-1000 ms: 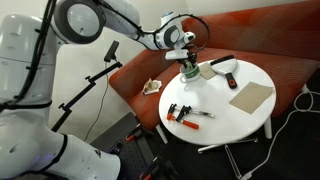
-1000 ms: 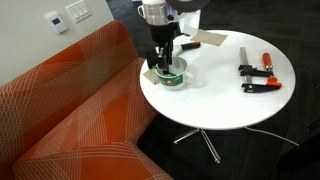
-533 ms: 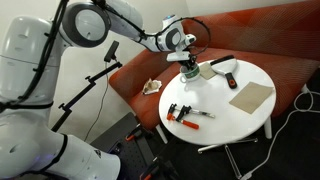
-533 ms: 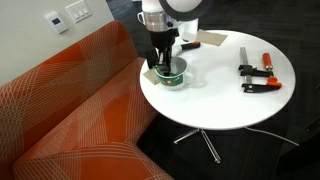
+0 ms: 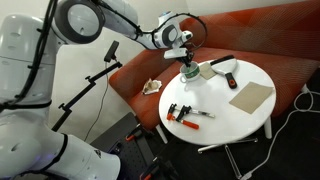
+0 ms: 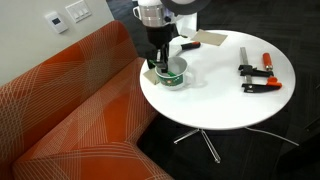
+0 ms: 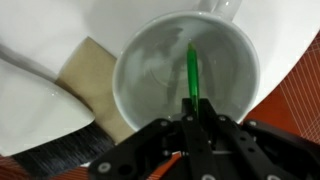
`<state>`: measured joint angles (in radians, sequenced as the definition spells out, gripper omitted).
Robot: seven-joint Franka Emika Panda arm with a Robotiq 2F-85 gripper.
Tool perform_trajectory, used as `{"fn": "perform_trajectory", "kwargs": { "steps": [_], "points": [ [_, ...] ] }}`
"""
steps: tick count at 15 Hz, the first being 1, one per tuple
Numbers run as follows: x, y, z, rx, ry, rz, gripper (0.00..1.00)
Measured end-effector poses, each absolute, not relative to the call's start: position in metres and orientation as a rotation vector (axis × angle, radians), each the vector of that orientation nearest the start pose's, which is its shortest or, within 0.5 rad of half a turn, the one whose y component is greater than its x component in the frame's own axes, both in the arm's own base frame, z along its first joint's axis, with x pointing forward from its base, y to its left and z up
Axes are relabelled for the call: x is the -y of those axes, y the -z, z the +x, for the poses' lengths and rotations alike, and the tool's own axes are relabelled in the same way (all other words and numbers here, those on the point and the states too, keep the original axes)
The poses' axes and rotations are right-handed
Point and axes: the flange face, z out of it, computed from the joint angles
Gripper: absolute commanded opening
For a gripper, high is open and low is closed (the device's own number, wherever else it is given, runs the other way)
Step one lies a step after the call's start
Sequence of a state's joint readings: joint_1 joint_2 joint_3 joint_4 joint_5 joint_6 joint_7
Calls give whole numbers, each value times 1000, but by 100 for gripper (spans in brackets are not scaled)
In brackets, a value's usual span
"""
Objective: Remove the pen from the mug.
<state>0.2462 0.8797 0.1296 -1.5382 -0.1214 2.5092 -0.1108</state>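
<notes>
The robot's gripper will release the green pen on the white table (image 5: 180, 95) between the mug and the orange-and-black clamps.
A small white mug (image 7: 185, 70) with green on its outside stands near the edge of the round white table (image 5: 215, 105); it also shows in both exterior views (image 5: 191, 73) (image 6: 171, 75). A green pen (image 7: 192, 75) stands in it, leaning out toward the camera. My gripper (image 7: 194, 118) hangs straight over the mug (image 6: 160, 55) and is shut on the pen's upper end. The pen's lower tip rests inside the mug.
On the table lie a tan flat board (image 5: 251, 97), an orange-and-black clamp and a white brush with black bristles. An orange sofa (image 6: 70, 110) borders the table. A black jointed camera mount (image 5: 95, 85) stands by the sofa.
The jaws have closed onto the pen over the last second. The arm has stayed over the mug, and the mug has not moved.
</notes>
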Motion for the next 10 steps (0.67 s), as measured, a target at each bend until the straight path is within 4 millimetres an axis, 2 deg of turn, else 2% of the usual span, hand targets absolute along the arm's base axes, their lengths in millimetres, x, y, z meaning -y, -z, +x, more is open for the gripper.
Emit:
{"fn": "perform_trajectory", "kwargs": {
  "steps": [5, 8, 10],
  "points": [
    [-254, -223, 650, 826, 275, -3068, 3],
    [-244, -270, 630, 742, 332, -3143, 3],
    [-233, -291, 611, 662, 319, -3185, 3]
  ]
}}
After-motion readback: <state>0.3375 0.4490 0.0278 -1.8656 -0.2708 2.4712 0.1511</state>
